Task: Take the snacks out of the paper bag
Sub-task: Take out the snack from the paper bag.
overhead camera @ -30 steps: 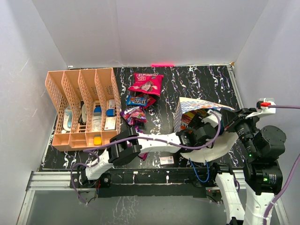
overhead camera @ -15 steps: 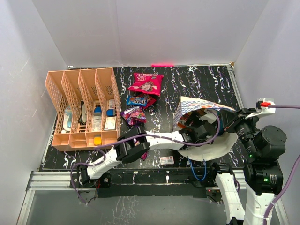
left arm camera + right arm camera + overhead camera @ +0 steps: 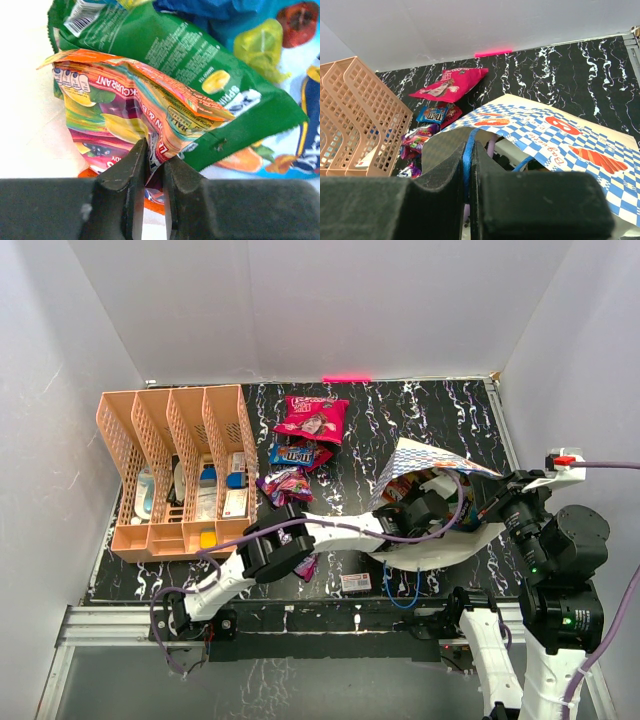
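The orange multicoloured packet, still inside the checkered paper bag, will be released by my left gripper on the purple packet (image 3: 287,474) next to the peach-orange divider rack.
The blue-and-white checkered paper bag (image 3: 425,460) lies on its side at the right, mouth facing the front. My right gripper (image 3: 468,150) is shut on its blue cord handle (image 3: 468,167) and holds the upper flap (image 3: 560,140) up. My left gripper (image 3: 154,160) is inside the bag, shut on the lower edge of an orange multicoloured snack packet (image 3: 125,95). Behind that one lie a green packet (image 3: 200,55) and a blue one (image 3: 210,10). Outside the bag, a pink packet (image 3: 312,418), a blue packet (image 3: 297,453) and a purple one (image 3: 284,485) rest on the black table.
A peach-orange divider rack (image 3: 170,470) with small items stands at the left. A small white flat box (image 3: 356,582) lies near the front edge. Another small packet (image 3: 305,566) sits under the left arm. White walls close in the table on three sides.
My left gripper has reached deeper into the bag and closed on the orange packet. The bag's upper flap has risen a little. The right gripper keeps its hold on the handle.
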Motion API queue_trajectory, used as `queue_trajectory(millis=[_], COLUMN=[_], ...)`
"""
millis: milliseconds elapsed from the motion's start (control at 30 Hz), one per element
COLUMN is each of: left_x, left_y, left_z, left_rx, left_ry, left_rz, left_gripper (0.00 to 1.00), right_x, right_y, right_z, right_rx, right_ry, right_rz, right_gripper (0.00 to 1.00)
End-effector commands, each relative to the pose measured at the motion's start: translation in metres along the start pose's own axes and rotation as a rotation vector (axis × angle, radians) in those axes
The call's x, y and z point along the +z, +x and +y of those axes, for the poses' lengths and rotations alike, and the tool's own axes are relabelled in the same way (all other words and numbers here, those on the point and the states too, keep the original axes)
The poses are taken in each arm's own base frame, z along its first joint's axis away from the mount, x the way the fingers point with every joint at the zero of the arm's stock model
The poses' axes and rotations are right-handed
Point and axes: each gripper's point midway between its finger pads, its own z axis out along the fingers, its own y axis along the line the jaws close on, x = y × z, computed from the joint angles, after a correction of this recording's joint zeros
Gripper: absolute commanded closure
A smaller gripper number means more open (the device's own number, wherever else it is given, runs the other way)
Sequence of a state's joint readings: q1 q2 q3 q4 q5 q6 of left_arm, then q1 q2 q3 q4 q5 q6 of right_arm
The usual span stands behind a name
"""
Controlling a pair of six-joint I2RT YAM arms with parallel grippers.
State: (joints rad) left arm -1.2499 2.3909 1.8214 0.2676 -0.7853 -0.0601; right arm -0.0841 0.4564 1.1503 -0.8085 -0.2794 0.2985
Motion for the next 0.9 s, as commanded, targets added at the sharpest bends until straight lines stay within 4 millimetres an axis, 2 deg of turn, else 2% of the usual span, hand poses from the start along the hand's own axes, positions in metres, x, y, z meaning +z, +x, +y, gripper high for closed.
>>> queue_trajectory(millis=[0,167,300,400,567,733,867], left_x=[-0.029,-0.051,-0.07,-0.093,-0.147,-0.205,-0.263], left_y=[-0.057,-0.075,-0.082,-0.093,-0.115,-0.145,-0.177], left_z=[-0.005,-0.003,-0.006,-0.008,-0.013,-0.008,0.002], left_rx=[-0.046,-0.076,-0.09,-0.116,-0.116,-0.088,-0.049], left_ry=[0.204,0.286,0.377,0.475,0.695,0.883,1.078], left_rz=[-0.074,-0.075,-0.052,-0.069,-0.138,-0.243,-0.358], left_gripper=[0.89,1.0,1.0,1.0,1.0,1.0,1.0], right_x=[-0.01,-0.009,-0.008,-0.008,-0.008,-0.006,-0.005], right_y=[-0.037,-0.035,-0.035,-0.032,-0.029,-0.03,-0.029], right_z=[0.017,0.015,0.015,0.012,0.011,0.009,0.009], right_rx=[-0.023,-0.023,-0.025,-0.026,-0.027,-0.033,-0.032], right_ry=[-0.053,-0.047,-0.045,-0.036,-0.031,-0.023,-0.025], right_rz=[-0.131,-0.126,-0.126,-0.122,-0.118,-0.116,-0.112], right_gripper=[0.92,0.92,0.92,0.92,0.92,0.92,0.92])
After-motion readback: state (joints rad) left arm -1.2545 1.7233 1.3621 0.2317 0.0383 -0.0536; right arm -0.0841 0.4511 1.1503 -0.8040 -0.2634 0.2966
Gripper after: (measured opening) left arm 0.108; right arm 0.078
